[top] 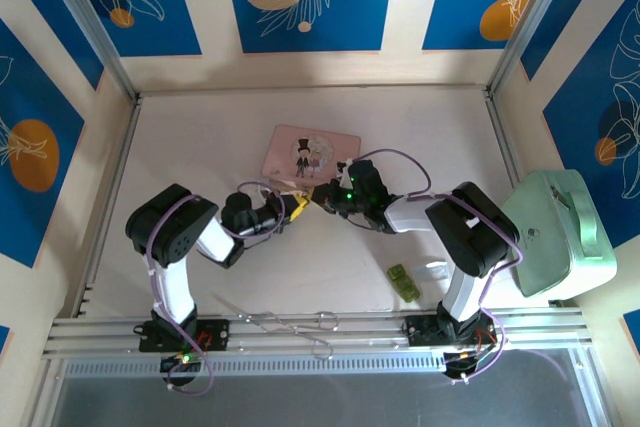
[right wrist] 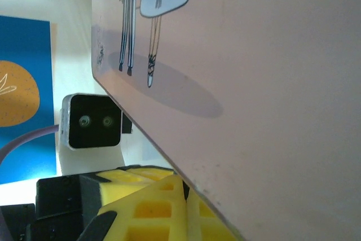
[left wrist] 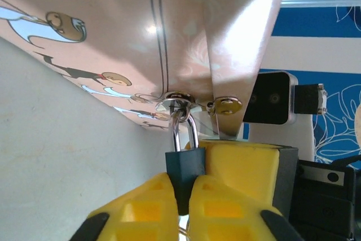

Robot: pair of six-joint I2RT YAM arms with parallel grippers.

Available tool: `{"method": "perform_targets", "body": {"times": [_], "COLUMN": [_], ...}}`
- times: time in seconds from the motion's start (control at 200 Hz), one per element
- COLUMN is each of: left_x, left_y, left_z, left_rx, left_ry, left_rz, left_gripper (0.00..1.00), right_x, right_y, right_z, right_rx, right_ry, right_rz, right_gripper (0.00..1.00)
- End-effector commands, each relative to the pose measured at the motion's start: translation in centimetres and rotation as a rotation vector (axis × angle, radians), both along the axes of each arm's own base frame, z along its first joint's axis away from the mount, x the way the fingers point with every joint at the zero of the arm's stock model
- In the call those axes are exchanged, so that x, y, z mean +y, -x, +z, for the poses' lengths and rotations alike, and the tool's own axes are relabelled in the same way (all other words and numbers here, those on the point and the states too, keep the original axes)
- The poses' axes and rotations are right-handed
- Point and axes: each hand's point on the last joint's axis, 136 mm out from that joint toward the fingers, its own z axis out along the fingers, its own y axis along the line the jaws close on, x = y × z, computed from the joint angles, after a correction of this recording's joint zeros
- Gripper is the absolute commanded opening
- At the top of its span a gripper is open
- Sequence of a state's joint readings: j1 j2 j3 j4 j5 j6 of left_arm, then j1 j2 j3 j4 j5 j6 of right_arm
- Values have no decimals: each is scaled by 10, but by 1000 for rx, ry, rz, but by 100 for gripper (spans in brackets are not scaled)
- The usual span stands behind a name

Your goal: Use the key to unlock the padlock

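My right gripper should back off, open and close around the padlock's body [left wrist: 185,166] before my left gripper lets go of it, because it is now lying against the side of the padlock.
The padlock [left wrist: 186,165], small and dark blue, hangs by its silvery shackle [left wrist: 194,131] from the hasp of the pink picture box [left wrist: 169,32]. My left gripper [left wrist: 184,193] is shut on the padlock's body, one yellow pad on each side. In the top view the left gripper [top: 293,206] and right gripper [top: 328,194] meet tip to tip at the box's [top: 315,151] near edge. A yellow finger [left wrist: 242,165] of the right gripper lies against the padlock's right side. The right gripper [right wrist: 185,183] is shut under the box's edge [right wrist: 254,83], with a dark sliver between its pads. The key is partly hidden.
A small green block [top: 404,281] lies on the table near the right arm's base, with a small white bit [top: 437,270] beside it. A mint-green case [top: 558,234] stands against the right wall. Thin metal wire pieces [top: 290,324] lie on the front rail.
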State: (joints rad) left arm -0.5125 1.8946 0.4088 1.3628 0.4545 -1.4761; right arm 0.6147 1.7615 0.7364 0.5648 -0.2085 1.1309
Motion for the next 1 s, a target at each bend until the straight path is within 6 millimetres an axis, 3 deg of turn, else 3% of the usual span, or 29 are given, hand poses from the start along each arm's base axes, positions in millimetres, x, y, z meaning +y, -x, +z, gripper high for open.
{"method": "perform_targets", "body": {"times": [0.0, 0.225, 0.305, 0.55, 0.79, 0.995], "left_x": [-4, -7, -9, -20, -17, -22], "left_y": [-20, -12, -6, 10, 19, 24], "left_z": [17, 20, 22, 23, 12, 17], "left_rx": [-74, -92, -106, -130, -102, -108], "left_ry": [31, 28, 27, 30, 16, 20], "left_rz": [30, -18, -48, -174, -191, -194], "left_gripper": [0, 0, 0, 0, 0, 0], "right_x": [-24, -37, -41, -52, -80, -85], "right_y": [87, 79, 78, 75, 52, 40], "right_z": [-79, -65, -63, -59, -50, -42], "right_rx": [533, 509, 521, 541, 492, 450], "right_ry": [114, 134, 142, 143, 189, 223], "right_rz": [29, 13, 17, 69, 33, 50], "right_gripper": [1, 38, 42, 44, 40, 40]}}
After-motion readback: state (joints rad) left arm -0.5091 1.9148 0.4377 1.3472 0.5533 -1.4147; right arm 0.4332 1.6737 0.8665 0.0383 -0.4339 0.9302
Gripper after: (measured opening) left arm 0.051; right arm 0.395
